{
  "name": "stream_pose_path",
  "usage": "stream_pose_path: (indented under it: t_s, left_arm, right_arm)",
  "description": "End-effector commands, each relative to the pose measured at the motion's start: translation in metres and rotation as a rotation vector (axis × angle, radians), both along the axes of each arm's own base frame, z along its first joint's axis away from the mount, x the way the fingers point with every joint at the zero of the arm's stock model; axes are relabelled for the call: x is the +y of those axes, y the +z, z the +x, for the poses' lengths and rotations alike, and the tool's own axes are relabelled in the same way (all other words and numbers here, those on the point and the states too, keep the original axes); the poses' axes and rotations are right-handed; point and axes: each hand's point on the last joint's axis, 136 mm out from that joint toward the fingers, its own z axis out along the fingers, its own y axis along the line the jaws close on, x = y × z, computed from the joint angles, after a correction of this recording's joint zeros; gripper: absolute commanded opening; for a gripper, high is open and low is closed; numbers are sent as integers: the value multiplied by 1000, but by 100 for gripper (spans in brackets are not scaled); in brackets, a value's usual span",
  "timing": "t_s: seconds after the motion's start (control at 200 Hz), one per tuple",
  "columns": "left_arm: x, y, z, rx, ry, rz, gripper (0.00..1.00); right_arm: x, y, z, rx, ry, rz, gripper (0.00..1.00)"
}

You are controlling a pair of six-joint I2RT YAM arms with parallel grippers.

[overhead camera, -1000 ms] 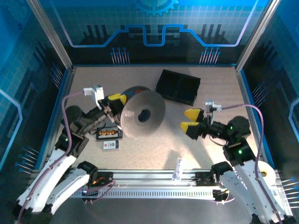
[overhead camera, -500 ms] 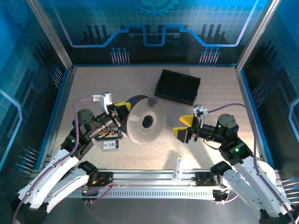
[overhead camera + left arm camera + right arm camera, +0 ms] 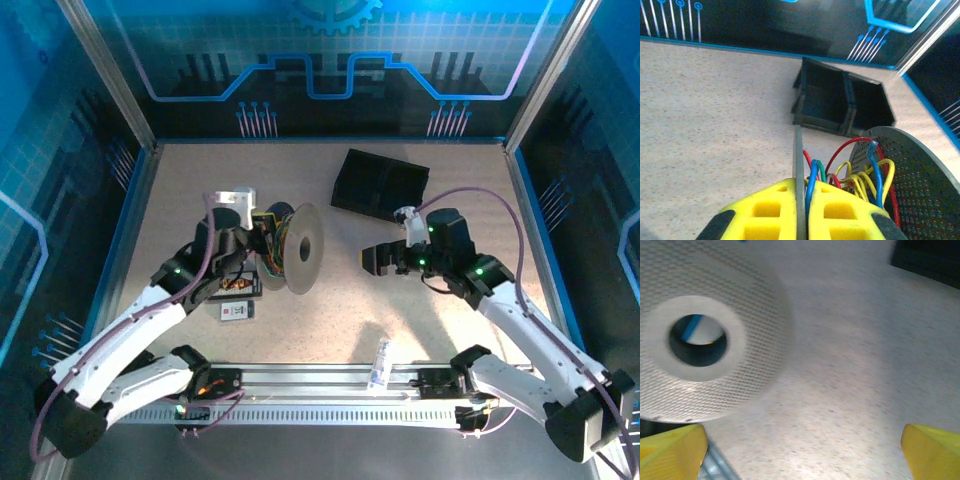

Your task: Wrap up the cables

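The robot's left gripper should release the grey spool flat on the table (image 3: 330,248) just in front of the black bin.
The cables (image 3: 867,175), thin blue, green, yellow and red wires, lie bunched between the two flanges of a grey perforated spool (image 3: 303,248) that stands on edge at the table's middle left. My left gripper (image 3: 801,187) is shut on the spool's thin left flange (image 3: 798,150), with a blue cable (image 3: 811,182) pinched beside it. In the top view the left gripper (image 3: 258,236) is at the spool's left side. My right gripper (image 3: 378,260) hangs open to the right of the spool, apart from it. The right gripper (image 3: 802,442) faces the spool's outer flange (image 3: 705,340) and its centre hole.
A black two-compartment bin (image 3: 380,187) stands at the back, right of the spool. A small black board with orange connectors (image 3: 235,286) and a small white piece (image 3: 237,311) lie under my left arm. A clear small item (image 3: 380,362) rests on the front rail.
The left arm has turned the spool from nearly face-on to standing on edge and lowered it. The right gripper has moved left and back toward the spool, still open.
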Motion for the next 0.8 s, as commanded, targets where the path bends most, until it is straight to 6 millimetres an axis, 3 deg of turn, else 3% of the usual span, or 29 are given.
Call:
stream_pose_path:
  t_s: [0.0, 0.03, 0.06, 0.11, 0.19, 0.295, 0.57, 0.796]
  left_arm:
    - [5, 37, 12, -132, 107, 118, 0]
    - [4, 35, 13, -138, 121, 156, 0]
    - [2, 34, 14, -143, 128, 185, 0]
    - [-3, 31, 16, -144, 134, 206, 0]
    - [-15, 26, 19, -135, 111, 199, 0]
    - [-30, 22, 26, -124, 88, 206, 0]
    - [-53, 21, 43, -120, 74, 156, 0]
    - [-48, 33, 69, -199, 126, 417, 0]
  right_arm:
    - [-49, -14, 17, 56, -285, -163, 100]
    - [-62, -17, 18, 79, -353, -174, 100]
    - [-68, -4, 21, 61, -373, -157, 100]
    - [-69, 1, 23, 31, -341, -125, 100]
    - [-77, -12, 21, 28, -363, -55, 100]
    - [-69, -11, 16, -26, -289, 70, 100]
    - [-49, -15, 3, -23, -176, 185, 100]
    - [-39, -23, 3, 8, -142, 186, 100]
